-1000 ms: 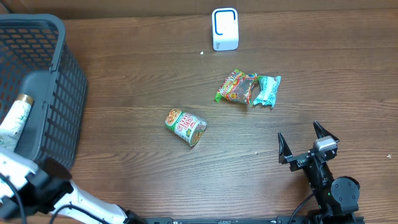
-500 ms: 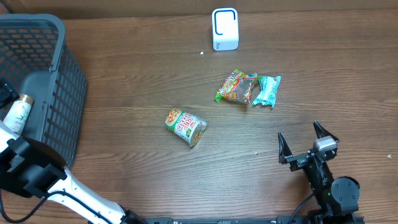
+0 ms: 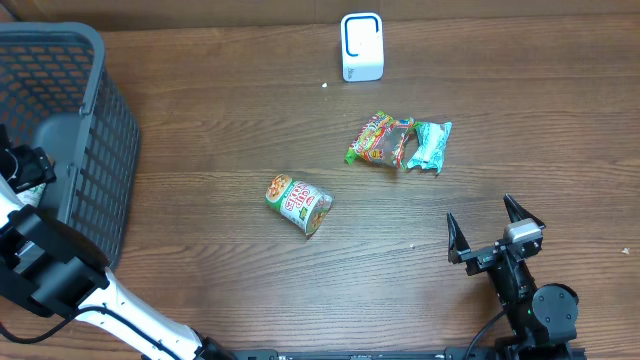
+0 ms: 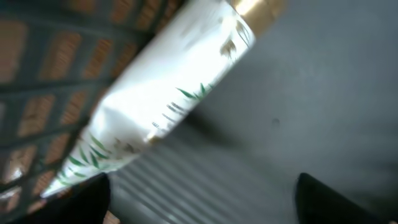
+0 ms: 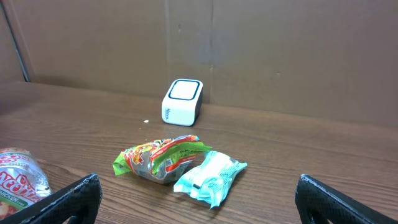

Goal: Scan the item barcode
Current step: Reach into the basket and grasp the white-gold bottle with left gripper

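Next, my left gripper grips the white tube's body (image 3: 32, 193) (image 4: 118, 124) nearer the gold cap, away from the tube's flat end, inside the grey basket.
In the left wrist view a white tube (image 4: 168, 93) with green leaves and a gold cap lies slanted in the grey basket (image 4: 298, 112). My left gripper (image 4: 202, 205) is open just short of it, and the tube's lower end is next to the left finger (image 4: 81, 199). From overhead the left gripper (image 3: 22, 165) is inside the basket (image 3: 90, 120) and covers most of the tube. The white scanner (image 3: 361, 46) stands at the back of the table. My right gripper (image 3: 497, 232) is open and empty at the front right.
A cup noodle (image 3: 299, 204) lies on its side mid-table. A green and red snack bag (image 3: 380, 139) and a teal packet (image 3: 431, 146) lie together ahead of the right gripper. A cardboard wall (image 5: 280, 50) rises behind the scanner (image 5: 182, 101).
My left arm has moved down into the basket and now sits over the white tube, which showed more fully before. The right arm has not moved.
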### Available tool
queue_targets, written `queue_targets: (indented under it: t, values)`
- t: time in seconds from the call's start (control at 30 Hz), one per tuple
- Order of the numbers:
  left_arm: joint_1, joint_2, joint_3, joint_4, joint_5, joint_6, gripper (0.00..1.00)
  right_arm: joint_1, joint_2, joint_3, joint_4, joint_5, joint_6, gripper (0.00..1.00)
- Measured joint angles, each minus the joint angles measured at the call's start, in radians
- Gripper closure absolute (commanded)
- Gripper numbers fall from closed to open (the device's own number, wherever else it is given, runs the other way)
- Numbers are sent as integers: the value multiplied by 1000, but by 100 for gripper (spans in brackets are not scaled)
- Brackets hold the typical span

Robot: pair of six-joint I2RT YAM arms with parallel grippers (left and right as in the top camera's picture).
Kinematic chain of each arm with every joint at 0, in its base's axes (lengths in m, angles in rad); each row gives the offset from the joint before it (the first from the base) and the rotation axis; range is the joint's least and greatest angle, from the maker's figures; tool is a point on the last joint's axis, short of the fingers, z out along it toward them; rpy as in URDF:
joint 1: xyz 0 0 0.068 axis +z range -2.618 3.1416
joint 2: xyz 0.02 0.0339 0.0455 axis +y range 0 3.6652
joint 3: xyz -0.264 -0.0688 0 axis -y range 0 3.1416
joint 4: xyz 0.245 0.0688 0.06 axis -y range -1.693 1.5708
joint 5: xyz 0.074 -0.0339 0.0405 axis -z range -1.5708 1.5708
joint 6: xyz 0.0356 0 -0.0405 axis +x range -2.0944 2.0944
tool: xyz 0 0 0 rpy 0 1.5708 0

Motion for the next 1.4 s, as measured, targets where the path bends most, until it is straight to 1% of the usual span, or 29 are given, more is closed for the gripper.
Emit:
queue_targets:
  t: [0.07,0.23,0.3,0.43,0.53,0.67,0.7,0.83,1.07,1.17,1.23,1.27,1.3,1.37,1.4]
  values:
    - [0,0,0,24,-8,35,13,0,0,0,0,0,0,0]
    - [0,0,-22,51,-15,137,14,0,0,0,0,0,0,0]
    - [0,0,-38,61,-16,171,18,0,0,0,0,0,0,0]
    - [0,0,-60,97,-32,233,18,0,0,0,0,0,0,0]
    - [1,0,-61,133,-43,256,19,0,0,0,0,0,0,0]
    - [2,0,-61,185,-53,274,13,0,0,0,0,0,0,0]
    - [2,0,-61,189,-53,279,14,0,0,0,0,0,0,0]
    - [2,15,-61,188,-56,299,14,0,0,0,0,0,0,0]
    - [2,115,-61,182,-79,301,13,0,0,0,0,0,0,0]
    - [2,146,-61,182,-83,301,14,0,0,0,0,0,0,0]
    - [2,153,-60,182,-82,301,19,0,0,0,0,0,0,0]
    - [2,153,-59,185,-82,301,23,0,0,0,0,0,0,0]
    - [2,156,-58,184,-82,301,28,0,0,0,-1,0,0,0]
    - [2,159,-58,182,-82,296,47,0,0,0,0,0,0,0]
    - [2,162,-58,182,-83,286,62,0,0,0,1,0,0,0]
